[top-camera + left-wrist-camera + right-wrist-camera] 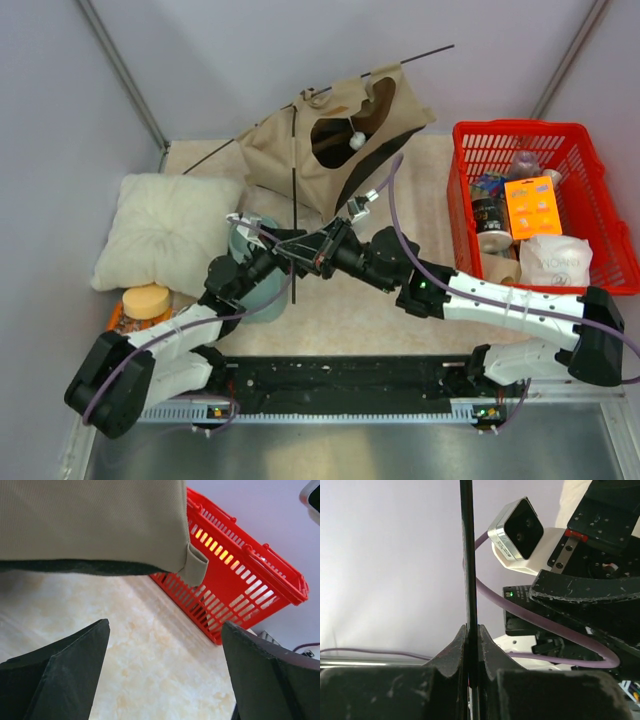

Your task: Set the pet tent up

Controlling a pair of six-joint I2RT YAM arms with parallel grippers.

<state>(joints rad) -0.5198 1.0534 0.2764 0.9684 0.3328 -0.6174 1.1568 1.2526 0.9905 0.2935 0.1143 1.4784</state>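
Observation:
The robot's left gripper will close on the pet tent's near bottom corner (328, 216) (194, 566), at the small fabric loop beside the pole that the right gripper holds.
The pet tent (335, 140) is tan fabric, sagging at the back of the table, with its dark doorway and a small white ball (356, 140) facing the camera. Thin black poles stick out of it. One pole (293, 180) runs from the tent toward the arms, and my right gripper (298, 257) is shut on its near part. In the right wrist view the pole (466, 555) rises straight up from between the right gripper's (471, 627) closed fingers. My left gripper (165, 624) stands wide open with nothing in it, just under the tent's fabric edge (100, 520) and a small fabric loop (195, 567).
A cream pillow (165, 230) lies at the left, with an orange-lidded jar (147, 300) in front of it. A teal bowl (255, 290) sits under the left arm. A red basket (520, 128), also in the left wrist view (235, 570), holds several items at the right.

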